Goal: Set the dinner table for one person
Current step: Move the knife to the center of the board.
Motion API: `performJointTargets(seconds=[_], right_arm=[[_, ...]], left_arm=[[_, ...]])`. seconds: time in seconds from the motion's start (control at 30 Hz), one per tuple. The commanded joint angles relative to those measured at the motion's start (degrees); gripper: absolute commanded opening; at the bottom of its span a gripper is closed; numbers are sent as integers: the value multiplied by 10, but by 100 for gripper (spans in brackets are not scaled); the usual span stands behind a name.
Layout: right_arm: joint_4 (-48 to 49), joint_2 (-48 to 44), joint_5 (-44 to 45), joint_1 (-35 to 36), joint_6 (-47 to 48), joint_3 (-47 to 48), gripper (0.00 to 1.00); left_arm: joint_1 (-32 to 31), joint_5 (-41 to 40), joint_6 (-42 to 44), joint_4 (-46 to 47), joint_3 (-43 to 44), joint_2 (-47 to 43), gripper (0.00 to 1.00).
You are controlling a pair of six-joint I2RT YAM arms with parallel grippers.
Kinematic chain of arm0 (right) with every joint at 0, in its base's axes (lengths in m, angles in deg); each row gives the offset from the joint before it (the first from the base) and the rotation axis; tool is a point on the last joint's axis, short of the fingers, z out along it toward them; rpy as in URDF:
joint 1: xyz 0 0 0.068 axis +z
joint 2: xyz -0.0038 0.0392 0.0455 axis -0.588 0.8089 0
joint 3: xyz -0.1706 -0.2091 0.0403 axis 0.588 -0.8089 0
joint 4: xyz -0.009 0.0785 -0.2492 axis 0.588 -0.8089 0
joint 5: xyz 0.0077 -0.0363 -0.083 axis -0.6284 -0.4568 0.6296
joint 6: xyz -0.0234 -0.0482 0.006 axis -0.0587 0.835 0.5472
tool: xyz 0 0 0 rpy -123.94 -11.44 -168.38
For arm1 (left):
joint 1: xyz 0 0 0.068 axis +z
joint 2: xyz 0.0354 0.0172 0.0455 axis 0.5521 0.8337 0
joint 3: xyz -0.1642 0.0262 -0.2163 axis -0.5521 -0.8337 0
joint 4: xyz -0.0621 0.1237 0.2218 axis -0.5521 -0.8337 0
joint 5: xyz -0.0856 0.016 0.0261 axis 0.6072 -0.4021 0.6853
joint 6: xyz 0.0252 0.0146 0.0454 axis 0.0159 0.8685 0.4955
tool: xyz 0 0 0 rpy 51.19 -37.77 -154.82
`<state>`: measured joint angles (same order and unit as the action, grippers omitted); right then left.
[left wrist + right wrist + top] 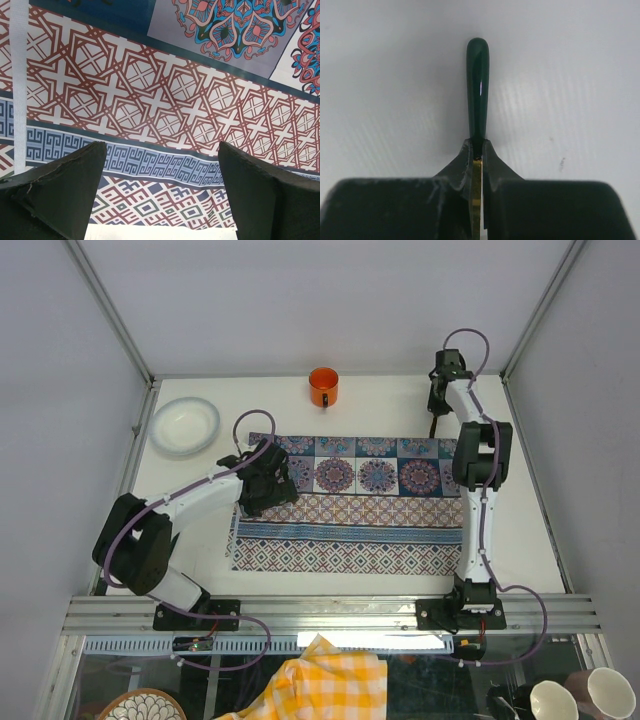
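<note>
My right gripper will let go of the utensil on the bare white table [453,401], just past the far corner of the patterned cloth.
A utensil with a dark green handle [477,85] and a gold metal part is pinched between the fingers of my right gripper [477,145], which is shut on it. The handle points away over the bare white dinner table [580,75]. From above, the right gripper [439,400] is at the table's far right, just beyond the patterned cloth [380,510]. My left gripper [262,483] hovers low over the cloth's left part. In the left wrist view the left gripper [162,147] is open with only the cloth [165,105] between its fingers.
An orange mug [323,387] stands at the far middle of the dinner table [390,405]. A white bowl-like plate [185,426] sits at the far left. Aluminium rails [330,612] edge the near side. Below them lie a yellow checked cloth [325,680] and white cups [585,695].
</note>
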<state>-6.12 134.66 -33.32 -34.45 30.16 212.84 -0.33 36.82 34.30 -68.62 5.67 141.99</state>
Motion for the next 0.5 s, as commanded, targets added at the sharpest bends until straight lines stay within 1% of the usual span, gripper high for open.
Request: performJointTargets(seconds=[0.0,0.17,0.27,0.47], right_arm=[[9,-34,36,-32,-37,-25,0],[24,-52,45,-59,-70,-32,0],[22,-50,30,-76,-94,-22,0],[38,-38,-49,-106,-145,1,0]], left_arm=[[-7,9,5,23,3,3,99],[-8,14,2,26,1,7,99],[-7,20,-1,33,-4,7,99],[-7,32,-8,46,-15,8,99]])
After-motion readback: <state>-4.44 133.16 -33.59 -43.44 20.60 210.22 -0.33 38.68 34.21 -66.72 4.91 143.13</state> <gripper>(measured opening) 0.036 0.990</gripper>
